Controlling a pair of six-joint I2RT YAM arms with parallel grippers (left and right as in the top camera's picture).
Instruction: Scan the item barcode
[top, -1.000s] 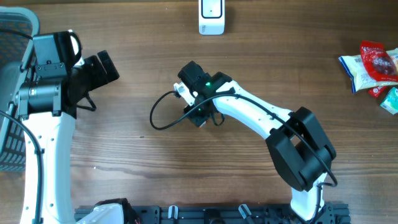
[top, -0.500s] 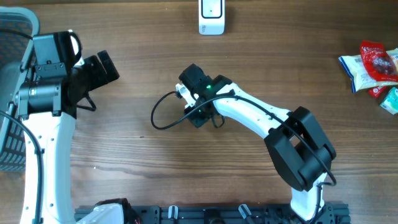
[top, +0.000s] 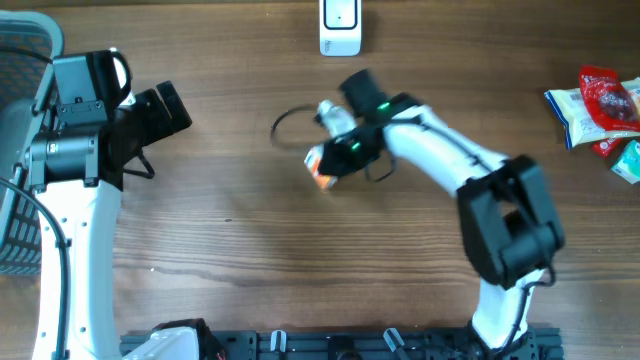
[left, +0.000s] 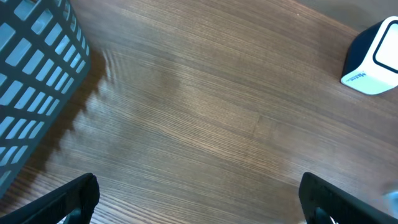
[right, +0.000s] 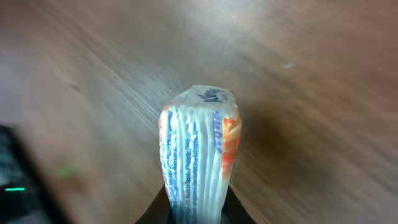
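I should set the packet down with my right gripper midway (top: 380, 172) between the barcode scanner and the table's near edge, a little toward the snacks. The packet is now upright above the table.
The item is a small white packet with blue print and orange ends (right: 199, 146). My right gripper (right: 193, 210) is shut on its lower end, and it stands upright between the jaws, above the blurred wooden table. From overhead, the packet (top: 321, 166) sticks out to the left of the right gripper (top: 342, 153), well below the white barcode scanner (top: 340, 27), near the middle of the table. My left gripper (top: 165, 110) hovers open at the left, holding nothing. In the left wrist view its gripper (left: 202, 205) spans bare wood, with the scanner (left: 375, 59) at upper right.
A blue-grey mesh basket (top: 18, 70) stands at the far left, and shows as the basket (left: 31, 81) in the left wrist view. Several snack packets (top: 600, 105) lie at the right edge. A black cable loop (top: 285, 122) hangs by the right wrist.
My right gripper closed on the packet, lifted it off the table and swung up and right toward the scanner. The left arm stayed still.
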